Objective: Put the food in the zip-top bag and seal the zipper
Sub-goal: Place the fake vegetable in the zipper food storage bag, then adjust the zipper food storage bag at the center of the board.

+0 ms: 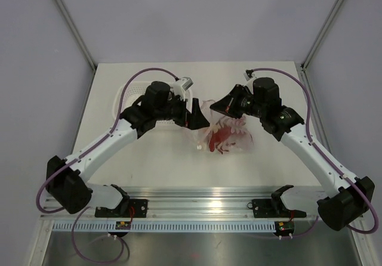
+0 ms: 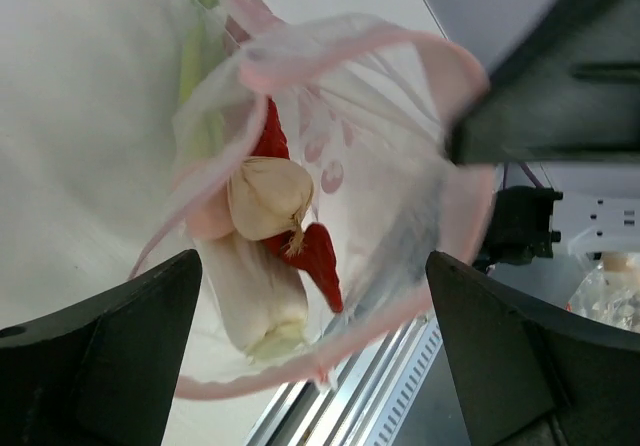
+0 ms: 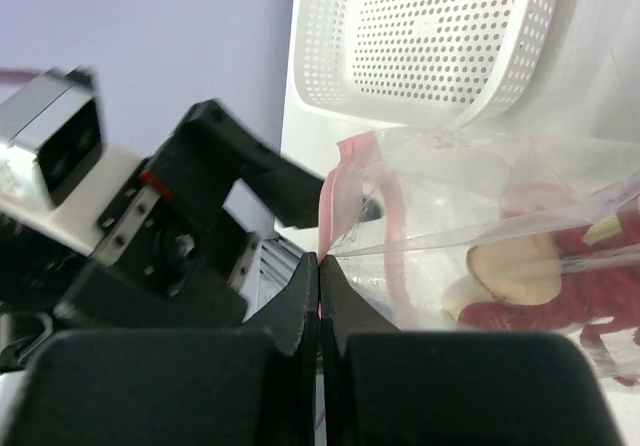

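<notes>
I should next close my left gripper on the pink zipper's end [image 1: 194, 136] [image 2: 190, 388] nearest the white basket, on the clear zip-top bag opposite my right gripper.
The clear zip-top bag [image 1: 231, 136] hangs between my two grippers above the table's middle. Its pink zipper [image 2: 300, 51] rims a mouth that gapes open. Inside I see the red lobster [image 2: 318, 258], a peach round piece [image 2: 268, 198], the pale green vegetable [image 2: 255, 301] and the cream garlic bulb. My left gripper [image 2: 312, 301] is open, with the bag's mouth ahead between its fingers [image 2: 100, 356]. My right gripper [image 3: 320, 266] is shut on the zipper edge [image 3: 345, 181]. One small pale piece [image 1: 198, 148] lies inside the bag.
The white perforated basket [image 1: 126, 94] stands at the back left behind my left arm, and it also shows in the right wrist view [image 3: 440, 36]. The metal rail [image 1: 197, 203] runs along the near edge.
</notes>
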